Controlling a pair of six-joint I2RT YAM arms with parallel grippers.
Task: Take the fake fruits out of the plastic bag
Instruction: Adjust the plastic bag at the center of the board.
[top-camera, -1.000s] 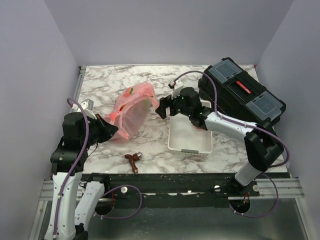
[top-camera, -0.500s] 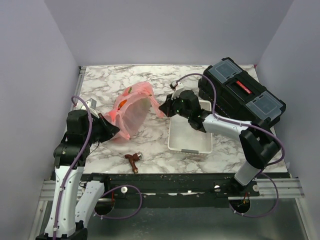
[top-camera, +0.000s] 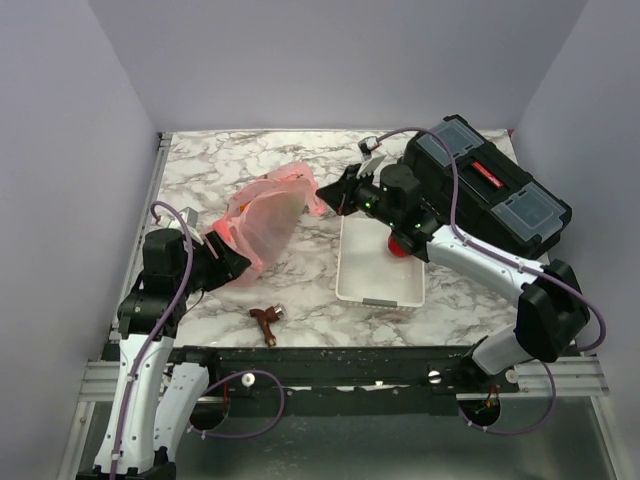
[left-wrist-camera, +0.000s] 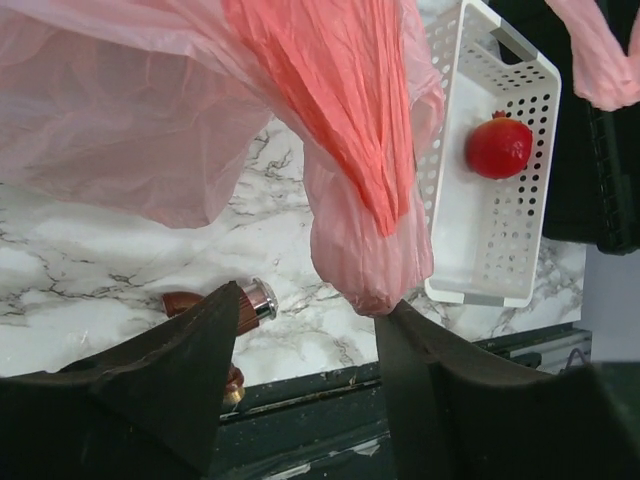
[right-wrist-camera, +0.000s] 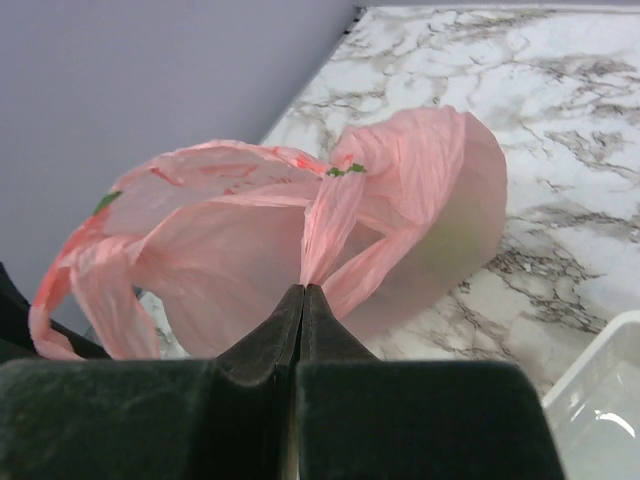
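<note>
The loose end of the pink plastic bag rests against one finger of the robot's open left gripper, so next the left gripper pinches that end (left-wrist-camera: 364, 255) with both fingers before it stretches the bag.
The pink plastic bag (top-camera: 265, 215) hangs stretched above the marble table, its mouth turned toward the right arm. My right gripper (top-camera: 330, 195) is shut on a gathered fold of the bag's rim (right-wrist-camera: 325, 215), its jaws pressed together (right-wrist-camera: 303, 288). At the bag's lower left corner my left gripper (top-camera: 228, 258) stands open (left-wrist-camera: 310, 320). The bag's twisted bottom tip (left-wrist-camera: 375, 285) touches the right finger only. A red fake fruit (left-wrist-camera: 498, 146) lies in the white tray (left-wrist-camera: 470, 245), partly under the right arm (top-camera: 403, 246). Other fruits are faintly visible through the bag.
The white tray (top-camera: 380, 275) sits right of the bag. A black toolbox (top-camera: 490, 190) fills the back right. A small brown tool with a chrome end (top-camera: 265, 320) lies near the front edge, also below the left fingers (left-wrist-camera: 215, 303).
The left gripper opened and let go of the bag's corner. The right gripper shut on the bag's rim and pulled it up. A red fruit now shows in the tray.
</note>
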